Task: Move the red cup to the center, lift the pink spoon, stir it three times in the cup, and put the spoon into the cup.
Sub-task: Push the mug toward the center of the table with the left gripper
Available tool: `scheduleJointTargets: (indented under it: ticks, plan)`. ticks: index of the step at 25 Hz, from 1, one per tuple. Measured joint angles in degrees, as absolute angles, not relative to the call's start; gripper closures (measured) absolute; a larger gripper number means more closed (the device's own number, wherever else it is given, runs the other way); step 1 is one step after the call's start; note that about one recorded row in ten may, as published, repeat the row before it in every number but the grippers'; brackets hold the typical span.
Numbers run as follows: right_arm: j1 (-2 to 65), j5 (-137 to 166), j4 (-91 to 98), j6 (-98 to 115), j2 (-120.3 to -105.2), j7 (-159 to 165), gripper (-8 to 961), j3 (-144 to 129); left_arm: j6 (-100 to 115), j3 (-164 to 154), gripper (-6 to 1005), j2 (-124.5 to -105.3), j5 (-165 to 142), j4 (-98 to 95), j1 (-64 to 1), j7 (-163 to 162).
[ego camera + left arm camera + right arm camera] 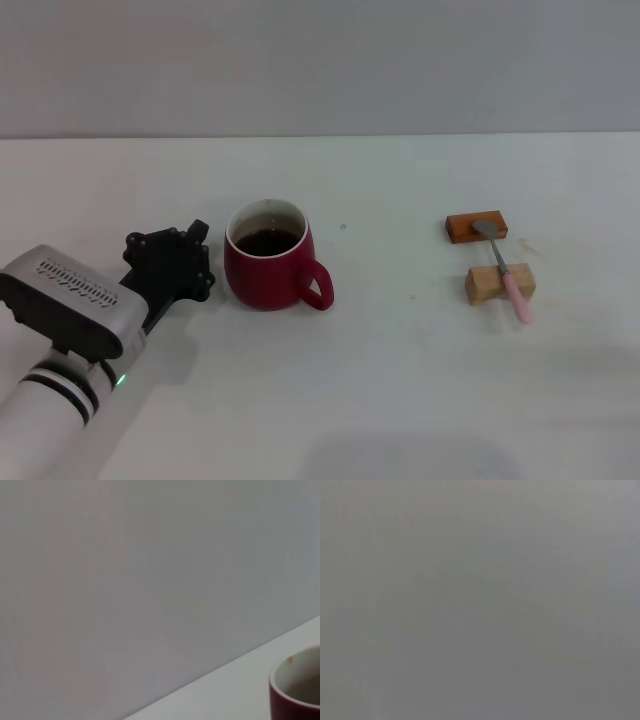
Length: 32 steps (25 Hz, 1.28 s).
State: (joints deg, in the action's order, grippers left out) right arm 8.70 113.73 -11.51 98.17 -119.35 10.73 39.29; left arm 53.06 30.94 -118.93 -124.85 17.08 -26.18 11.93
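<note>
My left gripper is going to push the red cup across the white table (333, 304) from the side opposite the cup's handle, toward the tan wooden block.
The red cup (267, 267) stands on the white table (400, 400), left of its middle, with dark liquid inside and its loop handle toward the front right. Its rim also shows in the left wrist view (297, 687). My left gripper (203, 260) is nearly closed, close beside the cup's left side and not around it. The pink spoon (505, 268) lies at the right across two wooden blocks, with its metal bowl on the far block and its pink handle over the near one. My right gripper is out of view.
An orange-brown wooden block (476, 227) and a tan wooden block (490, 286) sit at the right under the spoon. A grey wall (320, 60) runs behind the table's far edge. The right wrist view shows only plain grey.
</note>
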Motion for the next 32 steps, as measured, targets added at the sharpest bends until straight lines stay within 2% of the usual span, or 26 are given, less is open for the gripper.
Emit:
scheduleJointTargets:
  ticks: [27,32]
  plan:
    - [8.36,113.73,-11.44,98.17,-119.36,10.72,158,39.29,50.62,23.97,917,-119.09,-125.07,22.22,-29.09,11.95]
    - [8.34,113.72,-11.32,98.02,-119.36,10.72,159,39.08,52.99,27.31,914,-119.08,-124.73,22.27,-26.78,11.95]
